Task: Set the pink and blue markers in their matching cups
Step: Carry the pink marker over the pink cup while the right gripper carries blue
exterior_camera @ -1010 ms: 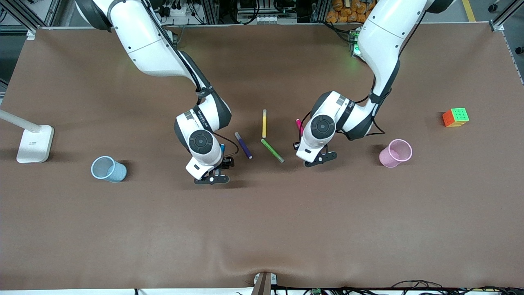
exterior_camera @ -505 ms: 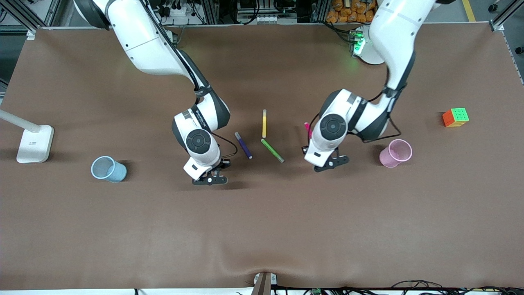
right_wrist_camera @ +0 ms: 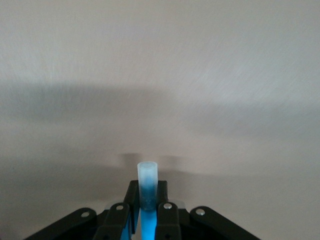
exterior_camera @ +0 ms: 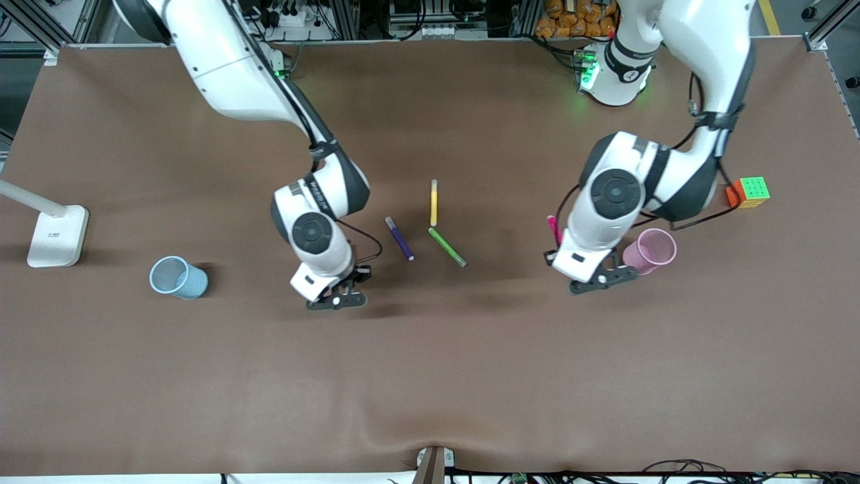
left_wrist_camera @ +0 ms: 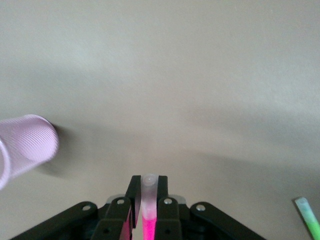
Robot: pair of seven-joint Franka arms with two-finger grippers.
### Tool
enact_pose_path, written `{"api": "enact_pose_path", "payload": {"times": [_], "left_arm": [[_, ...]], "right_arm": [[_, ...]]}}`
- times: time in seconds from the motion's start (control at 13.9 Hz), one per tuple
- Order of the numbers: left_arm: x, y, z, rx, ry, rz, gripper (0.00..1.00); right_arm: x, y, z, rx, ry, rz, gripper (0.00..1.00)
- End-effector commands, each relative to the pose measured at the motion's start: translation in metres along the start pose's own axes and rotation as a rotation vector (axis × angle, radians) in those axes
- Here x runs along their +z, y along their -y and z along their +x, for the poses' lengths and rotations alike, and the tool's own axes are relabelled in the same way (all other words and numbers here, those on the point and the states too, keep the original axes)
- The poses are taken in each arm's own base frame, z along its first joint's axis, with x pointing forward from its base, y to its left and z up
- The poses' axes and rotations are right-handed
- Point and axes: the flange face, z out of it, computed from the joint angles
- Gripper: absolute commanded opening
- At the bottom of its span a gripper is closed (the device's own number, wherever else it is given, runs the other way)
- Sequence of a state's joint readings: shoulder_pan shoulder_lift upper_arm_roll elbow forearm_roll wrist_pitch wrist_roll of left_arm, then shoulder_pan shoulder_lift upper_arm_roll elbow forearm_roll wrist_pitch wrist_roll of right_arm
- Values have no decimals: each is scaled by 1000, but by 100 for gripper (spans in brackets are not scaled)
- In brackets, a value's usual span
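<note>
Next, my right gripper lets go of the blue marker inside the light blue cup (exterior_camera: 173, 281) near the base of the white lamp.
My left gripper (exterior_camera: 594, 279) is shut on the pink marker (exterior_camera: 553, 230) and holds it above the table, right beside the pale pink cup (exterior_camera: 650, 251). In the left wrist view the marker's pale tip (left_wrist_camera: 149, 186) stands between the shut fingers, and the pink cup (left_wrist_camera: 25, 145) lies off to one side. My right gripper (exterior_camera: 334, 296) is shut on the blue marker (right_wrist_camera: 147, 182), above bare table between the light blue cup (exterior_camera: 178, 277) and the loose markers. The blue marker is hidden by the arm in the front view.
A dark purple marker (exterior_camera: 400, 238), a green marker (exterior_camera: 447, 247) and a yellow marker (exterior_camera: 434, 202) lie mid-table between the grippers. A colour cube (exterior_camera: 748, 192) sits beside the pink cup, farther from the camera. A white lamp base (exterior_camera: 57, 235) stands at the right arm's end.
My left gripper has carried the pink marker toward the left arm's end, up beside the pink cup. My right gripper has shifted a little toward the blue cup with the blue marker.
</note>
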State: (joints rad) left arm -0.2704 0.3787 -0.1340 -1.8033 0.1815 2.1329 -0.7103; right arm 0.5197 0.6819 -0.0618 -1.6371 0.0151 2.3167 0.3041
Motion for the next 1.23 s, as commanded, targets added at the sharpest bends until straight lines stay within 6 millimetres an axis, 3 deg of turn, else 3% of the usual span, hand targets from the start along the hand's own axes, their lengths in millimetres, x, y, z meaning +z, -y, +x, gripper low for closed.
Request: {"api": "enact_pose_path", "payload": {"times": [0.0, 0.14, 0.22, 0.29, 0.43, 0.65, 0.87, 1.15], "left_arm": [[-18, 41, 9, 39, -59, -7, 0], [-29, 63, 17, 86, -108, -29, 0], [-26, 87, 28, 116, -109, -25, 0], [-24, 97, 30, 144, -126, -32, 0], [-15, 109, 20, 211, -199, -44, 0], [3, 155, 19, 310, -331, 48, 0], [3, 170, 10, 318, -357, 53, 0], [23, 181, -4, 365, -398, 50, 0]], "right_arm": [[-36, -46, 14, -120, -27, 22, 0], [-47, -79, 24, -228, -47, 53, 0], [-52, -98, 30, -267, -59, 87, 0], [-59, -115, 34, -306, -78, 122, 0], [-68, -156, 38, -416, -102, 165, 0], [-87, -213, 36, -564, -123, 233, 0], [-110, -263, 21, -704, -149, 331, 0], [-139, -320, 5, -874, -224, 380, 0]]}}
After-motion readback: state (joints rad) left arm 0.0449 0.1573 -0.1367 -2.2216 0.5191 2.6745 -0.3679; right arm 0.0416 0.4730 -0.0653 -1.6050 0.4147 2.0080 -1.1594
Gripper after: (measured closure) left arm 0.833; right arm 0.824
